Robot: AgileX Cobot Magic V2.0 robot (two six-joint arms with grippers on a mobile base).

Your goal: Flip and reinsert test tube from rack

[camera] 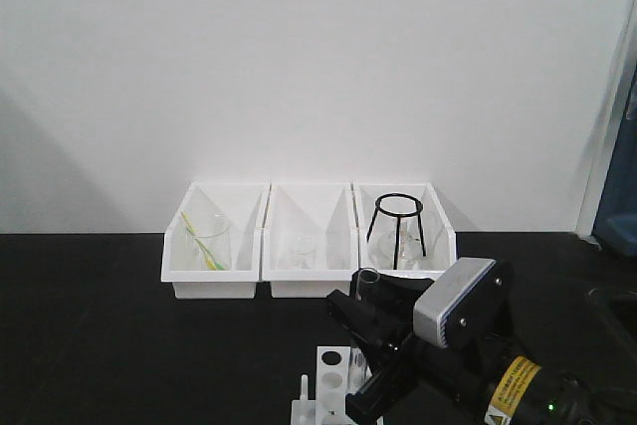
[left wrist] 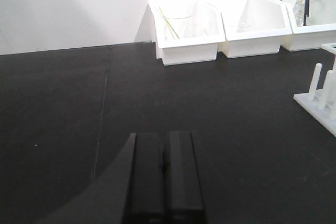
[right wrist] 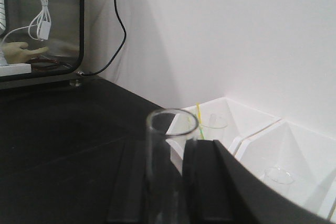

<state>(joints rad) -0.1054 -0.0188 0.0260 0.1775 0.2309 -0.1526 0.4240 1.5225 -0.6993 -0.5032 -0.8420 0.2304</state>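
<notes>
The test tube, now held upright just above the rack, will be set down by my right gripper in the white rack's row of holes (camera: 329, 415) next to its upright peg.
My right gripper (camera: 360, 312) is shut on the test tube (camera: 365, 283), a slim clear glass tube held upright with its open rim on top. In the right wrist view the tube (right wrist: 171, 129) stands between the two black fingers (right wrist: 206, 182) of the gripper (right wrist: 168, 146). The white rack (camera: 333, 363) lies just below the gripper at the front edge; its pegs (camera: 302, 387) point up. The tube's lower end shows below the gripper's fingers, in front of the rack. My left gripper (left wrist: 164, 145) is shut and empty, low over the black table, with the rack (left wrist: 321, 92) far to its right.
Three white open-front bins (camera: 309, 276) stand in a row at the back by the wall: the left one holds a beaker with a yellow-green stick (camera: 207, 242), the middle one a small beaker (camera: 300, 249), the right one a black wire tripod (camera: 397, 229). A glass-fronted cabinet (right wrist: 42, 19) stands far left.
</notes>
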